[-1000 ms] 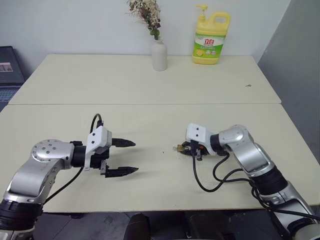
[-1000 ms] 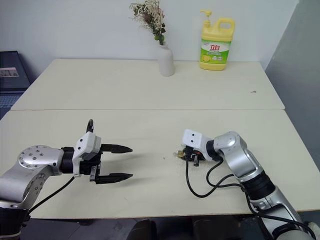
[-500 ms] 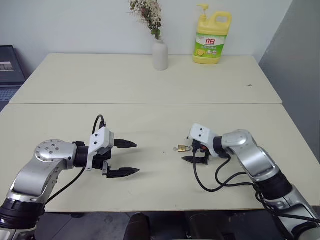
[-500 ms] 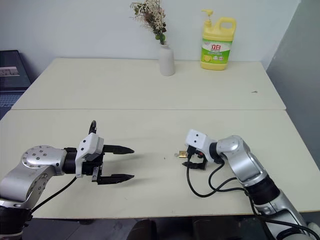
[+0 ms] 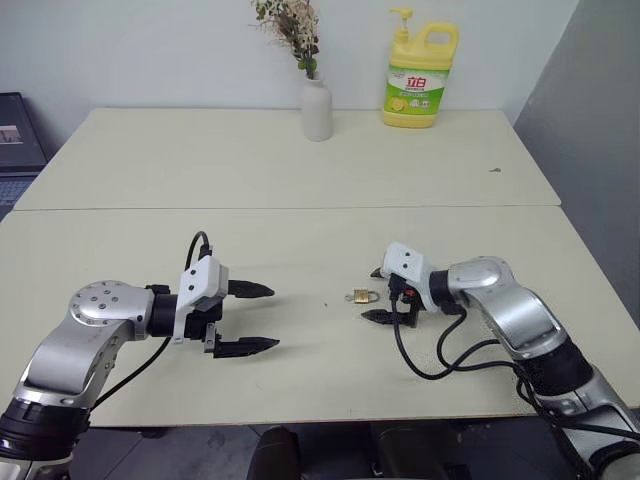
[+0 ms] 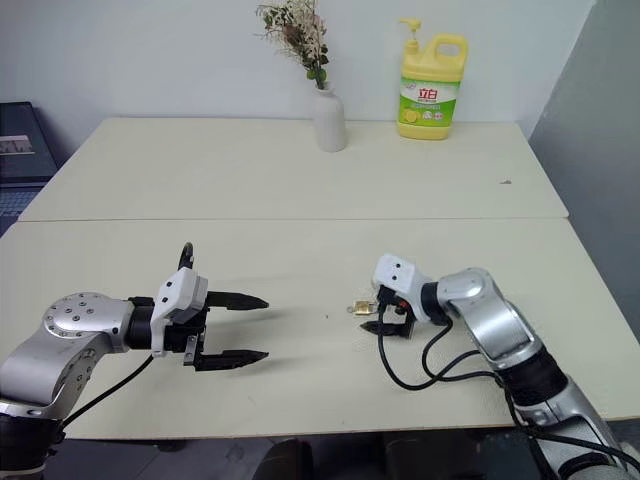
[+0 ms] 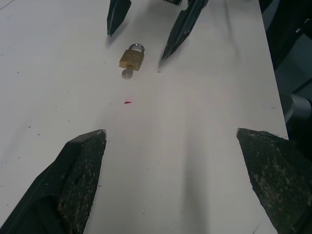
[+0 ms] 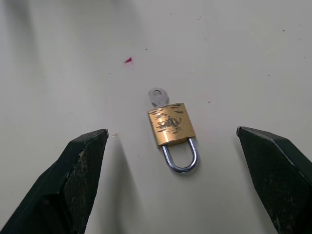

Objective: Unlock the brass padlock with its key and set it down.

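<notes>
The brass padlock lies at a slant between the fingers of my right gripper. I need to grip its body square [image 8: 172,125] by the sides, leaving the key for my left gripper.
The brass padlock [image 8: 171,124] lies flat on the cream table [image 5: 300,180], free of both grippers. Its silvery key [image 8: 157,96] sticks out of the body's bottom end. Both legs of its shackle [image 8: 180,158] meet the body. My right gripper [image 5: 374,295] is open, its fingers standing either side of the padlock [image 5: 364,296] without touching it. Further left my left gripper [image 5: 273,316] hovers open and empty, pointing at the padlock [image 7: 131,57] from a distance.
A white vase of dried flowers [image 5: 318,110] and a yellow detergent bottle [image 5: 421,80] stand at the far side of the table. A seam [image 5: 200,208] crosses the tabletop. A grey wall [image 5: 600,150] is close on the right.
My right gripper has opened and let go of the padlock, which now rests on the table between its fingers. The left arm has kept still.
</notes>
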`<state>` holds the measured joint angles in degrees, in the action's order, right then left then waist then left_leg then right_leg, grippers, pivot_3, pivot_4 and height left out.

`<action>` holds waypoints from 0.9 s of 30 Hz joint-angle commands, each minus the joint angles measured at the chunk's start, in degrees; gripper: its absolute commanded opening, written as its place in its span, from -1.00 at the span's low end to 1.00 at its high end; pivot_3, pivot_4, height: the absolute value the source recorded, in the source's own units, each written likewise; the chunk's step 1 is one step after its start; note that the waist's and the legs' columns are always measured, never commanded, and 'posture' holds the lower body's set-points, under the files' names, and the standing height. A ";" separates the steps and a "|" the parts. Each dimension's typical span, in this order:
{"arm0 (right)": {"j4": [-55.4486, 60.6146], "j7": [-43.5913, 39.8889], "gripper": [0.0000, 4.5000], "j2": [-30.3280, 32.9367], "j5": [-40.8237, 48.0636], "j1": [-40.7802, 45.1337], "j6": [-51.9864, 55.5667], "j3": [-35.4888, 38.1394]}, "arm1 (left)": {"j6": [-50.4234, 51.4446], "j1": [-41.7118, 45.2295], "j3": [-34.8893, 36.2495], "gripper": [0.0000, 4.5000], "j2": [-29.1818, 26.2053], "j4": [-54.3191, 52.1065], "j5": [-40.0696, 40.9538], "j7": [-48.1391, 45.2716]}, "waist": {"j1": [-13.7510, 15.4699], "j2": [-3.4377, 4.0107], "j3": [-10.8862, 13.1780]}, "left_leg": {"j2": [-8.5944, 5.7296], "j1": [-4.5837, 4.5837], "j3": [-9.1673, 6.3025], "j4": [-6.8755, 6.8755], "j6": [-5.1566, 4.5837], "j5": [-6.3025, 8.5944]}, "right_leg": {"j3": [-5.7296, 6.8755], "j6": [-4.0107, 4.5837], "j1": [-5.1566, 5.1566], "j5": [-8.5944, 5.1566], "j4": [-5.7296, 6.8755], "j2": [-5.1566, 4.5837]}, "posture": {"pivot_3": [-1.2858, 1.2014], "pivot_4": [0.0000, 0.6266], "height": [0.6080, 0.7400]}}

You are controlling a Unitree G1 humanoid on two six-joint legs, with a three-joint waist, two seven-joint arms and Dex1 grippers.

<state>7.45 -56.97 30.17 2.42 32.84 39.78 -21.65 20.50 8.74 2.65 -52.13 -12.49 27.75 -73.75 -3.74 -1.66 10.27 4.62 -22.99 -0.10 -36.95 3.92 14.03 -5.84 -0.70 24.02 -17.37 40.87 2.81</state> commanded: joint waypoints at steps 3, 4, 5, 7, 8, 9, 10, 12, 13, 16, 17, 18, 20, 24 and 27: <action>-3.71 -0.92 0.97 -0.32 -0.58 2.97 -4.74 -1.47 | -0.84 0.46 0.50 1.00 -0.34 -1.12 0.46 -1.18 | 0.09 0.00 0.00 | 0.01 0.00 -0.01 0.01 0.00 0.00 | 0.01 0.02 0.00 -0.01 0.00 0.00 | 0.03 -0.52 1.00; -4.41 -1.09 0.97 -0.35 -0.68 3.23 -5.28 -1.81 | -0.76 0.52 0.46 1.00 -0.36 -1.19 0.53 -1.38 | 0.09 0.00 0.00 | 0.01 0.00 0.00 0.01 0.00 0.00 | 0.01 0.02 0.01 -0.01 0.01 0.00 | 0.03 -0.52 1.00; -4.94 -1.32 0.97 -0.28 -0.86 3.39 -6.03 -2.24 | -0.80 0.51 0.41 1.00 -0.41 -1.31 0.53 -1.60 | 0.10 0.00 0.00 | 0.01 0.00 -0.01 0.01 0.00 0.00 | 0.02 0.03 0.01 -0.01 0.01 0.00 | 0.03 -0.52 1.00; -5.35 -1.59 0.97 -0.30 -0.91 3.46 -6.80 -2.72 | -0.83 0.62 0.39 1.00 -0.42 -1.33 0.46 -1.75 | 0.10 0.00 0.00 | 0.01 0.00 -0.01 0.01 0.00 0.00 | 0.02 0.03 0.01 -0.02 0.01 0.00 | 0.03 -0.52 1.00; -5.38 -1.68 0.97 -0.37 -0.83 3.43 -6.95 -2.83 | -0.85 0.71 0.40 1.00 -0.38 -1.28 0.41 -1.75 | 0.11 0.00 0.00 | 0.01 0.00 -0.01 0.01 0.00 0.00 | 0.02 0.03 0.01 -0.01 0.01 0.00 | 0.03 -0.52 1.00; -5.32 -1.64 0.97 -0.48 -0.81 3.32 -7.03 -2.94 | -0.90 0.76 0.43 1.00 -0.34 -1.25 0.35 -1.73 | 0.11 0.00 0.00 | 0.01 0.00 0.00 0.01 0.00 0.00 | 0.01 0.03 0.01 -0.02 0.01 0.00 | 0.03 -0.52 1.00; -5.30 -1.57 0.97 -0.61 -0.89 3.18 -7.12 -3.11 | -0.91 0.82 0.44 1.00 -0.29 -1.20 0.32 -1.74 | 0.11 0.00 0.00 | 0.01 0.00 -0.01 0.01 0.00 0.00 | 0.02 0.03 0.00 -0.01 0.01 0.00 | 0.03 -0.52 1.00; -5.78 -1.11 0.97 -1.10 -1.21 2.98 -7.54 -3.40 | -0.98 0.86 0.37 1.00 -0.19 -1.16 0.24 -1.85 | 0.10 0.00 0.00 | 0.01 0.00 -0.01 0.01 0.00 0.00 | 0.02 0.03 0.00 -0.02 0.01 0.00 | 0.03 -0.52 1.00; -6.00 -0.90 0.97 -1.33 -1.25 2.95 -7.54 -3.43 | -1.00 0.92 0.31 1.00 -0.14 -1.12 0.21 -1.89 | 0.08 0.00 0.00 | 0.01 0.00 -0.01 0.01 0.00 0.00 | 0.02 0.03 0.01 -0.02 0.01 0.00 | 0.03 -0.52 1.00; -6.39 -0.78 0.97 -1.70 -1.45 2.94 -7.48 -3.43 | -1.09 0.99 0.26 1.00 -0.04 -0.94 0.14 -2.08 | 0.11 0.00 0.00 | 0.01 0.00 -0.01 0.01 0.00 0.00 | 0.02 0.03 0.01 -0.01 0.02 0.00 | 0.03 -0.52 1.00; -6.41 -0.79 0.97 -1.79 -1.45 2.94 -7.22 -3.47 | -1.22 1.01 0.25 1.00 -0.01 -0.73 0.07 -2.17 | 0.12 0.00 0.00 | 0.01 0.00 -0.01 0.00 0.00 0.00 | 0.02 0.03 0.00 -0.01 0.01 0.00 | 0.03 -0.52 1.00; -6.42 -0.87 0.97 -1.80 -1.49 2.95 -7.10 -3.59 | -1.34 1.02 0.24 1.00 0.01 -0.56 -0.01 -2.22 | 0.12 0.00 0.00 | 0.01 0.00 -0.01 0.00 0.00 0.00 | 0.02 0.03 0.00 -0.01 0.01 0.00 | 0.03 -0.52 1.00; -6.65 -1.04 0.81 -1.77 -1.67 3.02 -7.01 -3.92 | -1.46 1.03 0.24 1.00 0.08 -0.42 -0.09 -2.16 | 0.11 0.00 0.00 | 0.01 0.00 -0.01 0.00 0.00 0.00 | 0.02 0.03 0.00 -0.01 0.01 0.00 | 0.03 -0.52 1.00; -7.70 -1.45 0.23 -1.03 -2.39 3.16 -7.39 -4.46 | -1.57 1.02 0.19 1.00 0.15 -0.41 -0.06 -1.93 | 0.10 0.00 0.00 | 0.02 0.02 -0.01 0.00 0.00 0.00 | 0.02 0.03 0.00 -0.01 0.02 0.00 | 0.03 -0.52 1.00; -8.14 -1.69 -0.26 -0.65 -2.57 3.22 -7.81 -4.45 | -1.65 0.88 0.24 1.00 0.17 -0.40 -0.09 -1.85 | 0.14 0.00 0.00 | 0.01 0.03 -0.02 -0.02 0.00 0.00 | 0.02 0.02 -0.02 -0.01 0.02 0.00 | 0.03 -0.52 1.00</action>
<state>-0.12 -58.75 28.60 1.24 35.41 32.01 -26.09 19.58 9.15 2.63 -52.04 -12.55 27.63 -75.62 -3.60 -1.66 10.27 4.64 -22.96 -0.11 -36.97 3.92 14.03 -5.82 -0.68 23.99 -17.38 40.89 2.81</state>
